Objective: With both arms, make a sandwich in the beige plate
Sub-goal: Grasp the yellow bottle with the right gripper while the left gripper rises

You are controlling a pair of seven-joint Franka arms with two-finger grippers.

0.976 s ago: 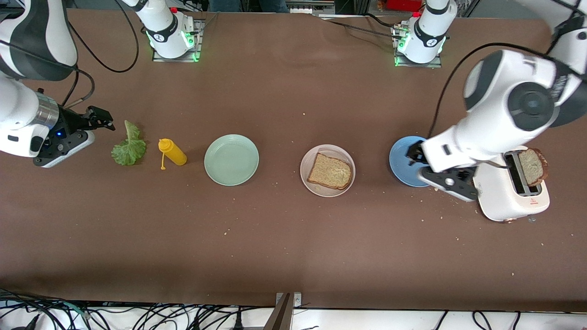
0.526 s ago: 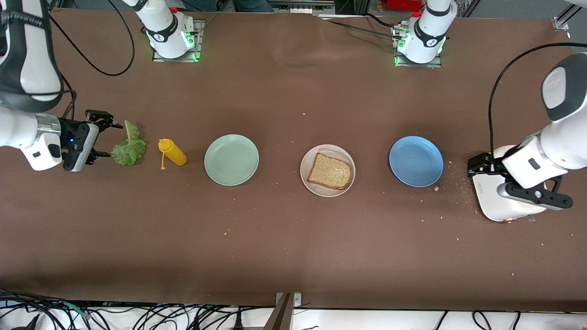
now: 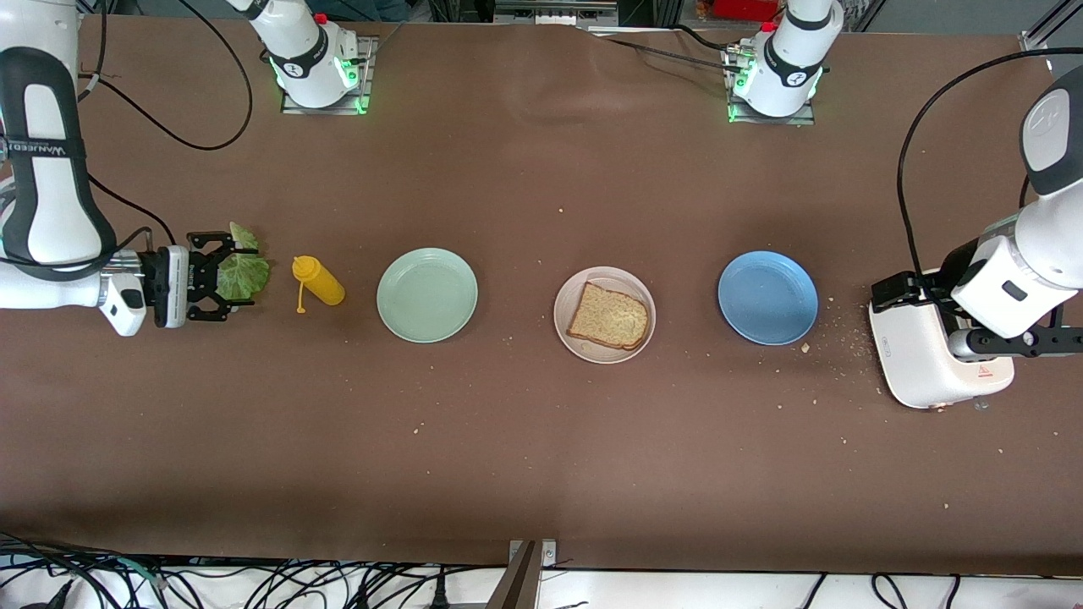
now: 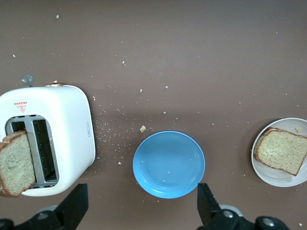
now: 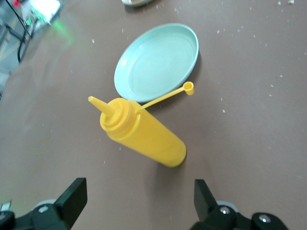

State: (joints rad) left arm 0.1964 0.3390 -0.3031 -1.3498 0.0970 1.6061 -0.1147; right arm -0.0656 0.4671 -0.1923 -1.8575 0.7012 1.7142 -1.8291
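Observation:
The yellow squeeze bottle is next for my right gripper, which should go to it and close on the lower body of the bottle (image 3: 326,288) (image 5: 160,145), below its cap.
One slice of speckled brown bread (image 3: 607,317) lies on the beige plate (image 3: 562,326) at mid-table; both also show in the left wrist view, bread (image 4: 282,151) on plate (image 4: 268,175). A second slice (image 4: 17,163) stands in the white toaster (image 4: 53,124); my left arm hides it in the front view. The green lettuce leaf (image 3: 247,272) lies on the table at the right arm's end. My right gripper (image 3: 225,279) is open, low, with its fingers above the leaf, pointing towards the yellow bottle; the right wrist view (image 5: 141,206) does not show the leaf. My left gripper (image 3: 898,289) is open and empty over the toaster (image 3: 931,372); it shows open in its wrist view (image 4: 143,211).
A yellow squeeze bottle (image 3: 318,281) stands beside the lettuce, also in the right wrist view (image 5: 144,136). A mint-green plate (image 3: 426,295) and a blue plate (image 3: 767,298) flank the beige plate. Crumbs lie between the blue plate and the toaster.
My right gripper has moved down until its open fingers are over the lettuce, facing the yellow bottle. My left arm has moved from over the blue plate to over the toaster.

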